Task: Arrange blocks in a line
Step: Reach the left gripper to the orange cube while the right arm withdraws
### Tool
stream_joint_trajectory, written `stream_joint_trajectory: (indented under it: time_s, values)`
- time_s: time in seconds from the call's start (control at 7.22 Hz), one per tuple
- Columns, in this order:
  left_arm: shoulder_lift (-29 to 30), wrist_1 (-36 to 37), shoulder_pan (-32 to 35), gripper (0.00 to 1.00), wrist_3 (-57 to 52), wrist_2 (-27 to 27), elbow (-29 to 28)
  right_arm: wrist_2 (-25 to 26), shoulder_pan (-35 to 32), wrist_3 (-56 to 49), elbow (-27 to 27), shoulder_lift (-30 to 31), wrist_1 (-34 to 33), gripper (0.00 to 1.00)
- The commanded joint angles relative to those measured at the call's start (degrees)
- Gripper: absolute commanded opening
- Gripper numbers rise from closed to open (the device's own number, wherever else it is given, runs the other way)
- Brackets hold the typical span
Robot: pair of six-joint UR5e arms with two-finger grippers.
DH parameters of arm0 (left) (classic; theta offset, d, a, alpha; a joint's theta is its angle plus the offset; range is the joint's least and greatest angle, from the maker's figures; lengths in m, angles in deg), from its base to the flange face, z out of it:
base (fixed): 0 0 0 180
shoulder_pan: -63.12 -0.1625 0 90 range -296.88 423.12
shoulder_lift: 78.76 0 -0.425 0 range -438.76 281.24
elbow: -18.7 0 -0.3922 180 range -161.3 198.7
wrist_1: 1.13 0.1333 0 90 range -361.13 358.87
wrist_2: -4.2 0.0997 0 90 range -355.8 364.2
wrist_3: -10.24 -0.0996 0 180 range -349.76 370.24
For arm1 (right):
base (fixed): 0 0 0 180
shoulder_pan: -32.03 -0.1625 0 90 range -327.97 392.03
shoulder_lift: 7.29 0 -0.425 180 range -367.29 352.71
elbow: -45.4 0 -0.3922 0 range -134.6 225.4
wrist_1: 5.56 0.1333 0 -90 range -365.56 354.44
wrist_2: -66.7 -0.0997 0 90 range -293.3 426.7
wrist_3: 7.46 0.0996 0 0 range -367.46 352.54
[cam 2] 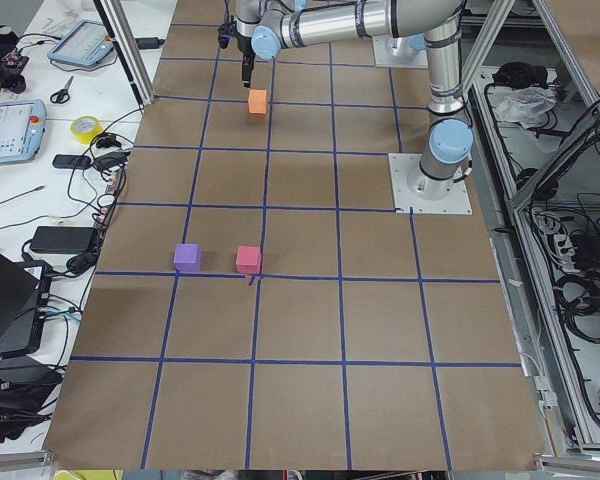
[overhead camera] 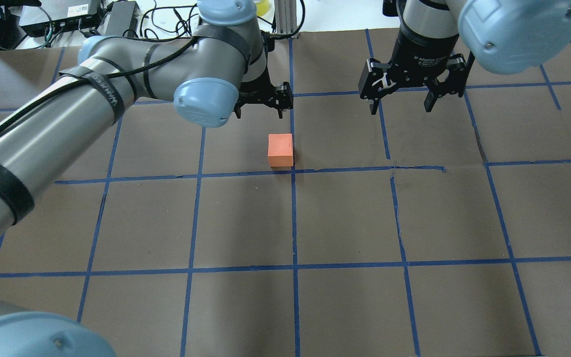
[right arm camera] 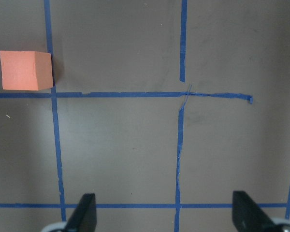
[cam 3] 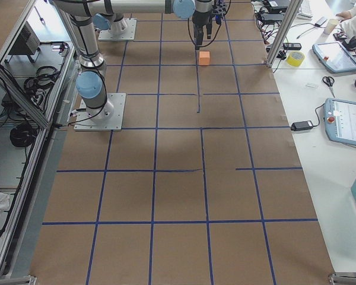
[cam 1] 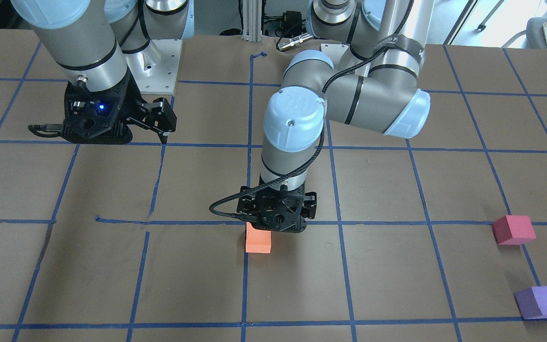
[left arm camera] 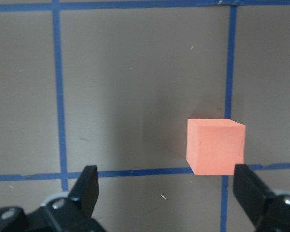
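Observation:
My left gripper is going to close across the middle of the orange block (cam 1: 258, 239) (left arm camera: 215, 147), with one finger on the side of it that faces the red-pink block.
The orange block (overhead camera: 280, 149) lies on the brown table beside a blue tape crossing; it also shows in the front view (cam 1: 258, 241) and in the left wrist view (left arm camera: 215, 146). My left gripper (overhead camera: 259, 113) is open and empty, raised above the table just beyond the block, which sits near its right finger (left arm camera: 249, 188). My right gripper (overhead camera: 401, 106) is open and empty, one grid square away. The right wrist view shows the orange block (right arm camera: 26, 70) at its far left. The red-pink block (cam 1: 513, 230) and the purple block (cam 1: 539, 302) lie apart, far toward my left end of the table.
Blue tape lines (overhead camera: 294, 223) mark a grid on the table. The arms' base plates (cam 2: 430, 185) stand at the robot's side. A bench with tablets (cam 3: 344, 122), a tape roll (cam 3: 295, 58) and cables runs along the far edge.

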Motion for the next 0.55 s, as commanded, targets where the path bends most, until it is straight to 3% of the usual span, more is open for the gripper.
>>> stream_joint_trajectory:
  time_s: [0.0, 0.42]
  values:
    - [4.63, 0.22, 2.35, 1.00, -0.17, 0.35, 0.27, -0.35, 1.54, -0.79, 1.21, 1.48, 1.01, 1.00]
    - [8.24, 3.55, 2.35, 1.00, 0.44, 0.71, 0.45, 0.08, 2.16, -0.97, 0.60, 1.66, 0.66, 1.00]
